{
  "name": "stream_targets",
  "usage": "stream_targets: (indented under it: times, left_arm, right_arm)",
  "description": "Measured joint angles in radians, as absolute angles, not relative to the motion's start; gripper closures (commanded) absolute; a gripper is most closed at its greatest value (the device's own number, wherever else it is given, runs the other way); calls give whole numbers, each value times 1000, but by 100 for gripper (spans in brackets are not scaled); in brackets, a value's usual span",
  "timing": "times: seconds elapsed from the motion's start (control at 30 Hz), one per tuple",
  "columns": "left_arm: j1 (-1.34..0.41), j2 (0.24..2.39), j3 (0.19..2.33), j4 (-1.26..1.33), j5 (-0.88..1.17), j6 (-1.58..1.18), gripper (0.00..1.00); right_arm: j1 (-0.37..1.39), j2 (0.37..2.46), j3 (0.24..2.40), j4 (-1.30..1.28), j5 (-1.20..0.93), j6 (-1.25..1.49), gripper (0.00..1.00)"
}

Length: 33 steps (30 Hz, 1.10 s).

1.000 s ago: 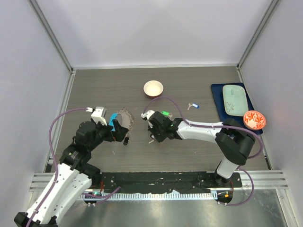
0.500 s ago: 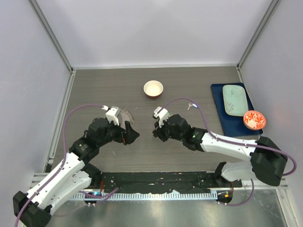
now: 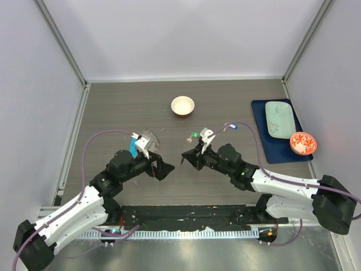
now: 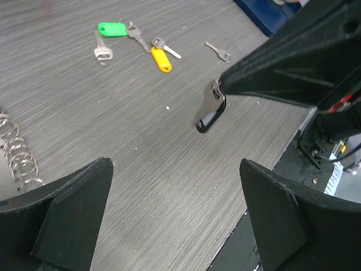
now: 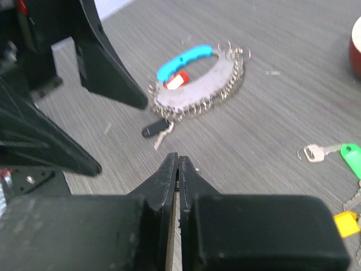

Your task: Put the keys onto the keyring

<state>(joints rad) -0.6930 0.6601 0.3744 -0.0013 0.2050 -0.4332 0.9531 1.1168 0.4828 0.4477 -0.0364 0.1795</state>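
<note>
Next, I let go of the black-tagged key in my right gripper on the bare table (image 3: 178, 171) between the keyring and the yellow-tagged key. That black-tagged key now hangs from the gripper's tip.
The blue-handled tool, a curved grey plate edged with a wire coil (image 3: 133, 148), lies behind my left gripper; the right wrist view shows it (image 5: 198, 84) with a red tag (image 5: 177, 81) and a black-tagged key (image 5: 156, 129) beside it. My left gripper (image 3: 164, 169) is open and empty (image 4: 174, 164). My right gripper (image 3: 185, 158) faces it a short gap away, shut (image 5: 178, 158) on a black-tagged key (image 4: 210, 110) that hangs from its tip. A green-tagged key (image 4: 112, 28), a yellow-tagged key (image 4: 161, 60) and a plain key (image 4: 219, 52) lie loose on the table.
A white bowl (image 3: 182, 105) stands at the back middle. A blue-tagged key (image 3: 230, 126) lies to the right. A blue tray (image 3: 262, 121) holds a pale green plate (image 3: 279, 118), with a red bowl (image 3: 303, 143) at its near corner.
The right arm has drawn back to the right with its gripper shut, uncovering the green-tagged key. The left gripper has moved right and nearer, off the keyring, toward the right gripper.
</note>
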Motion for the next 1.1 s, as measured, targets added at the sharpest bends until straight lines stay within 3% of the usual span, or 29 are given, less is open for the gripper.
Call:
stream_targets:
  times: [0.43, 0.87, 1.1]
  left_arm:
    - [-823, 705, 366, 163, 149, -271, 0]
    - [-823, 483, 637, -261, -197, -257, 0]
    - [-823, 462, 732, -459, -269, -230, 0]
  right_arm:
    - [953, 1058, 463, 502, -39, 254, 99]
    - [953, 960, 495, -11, -27, 331, 99]
    - [953, 1108, 548, -202, -20, 362, 99]
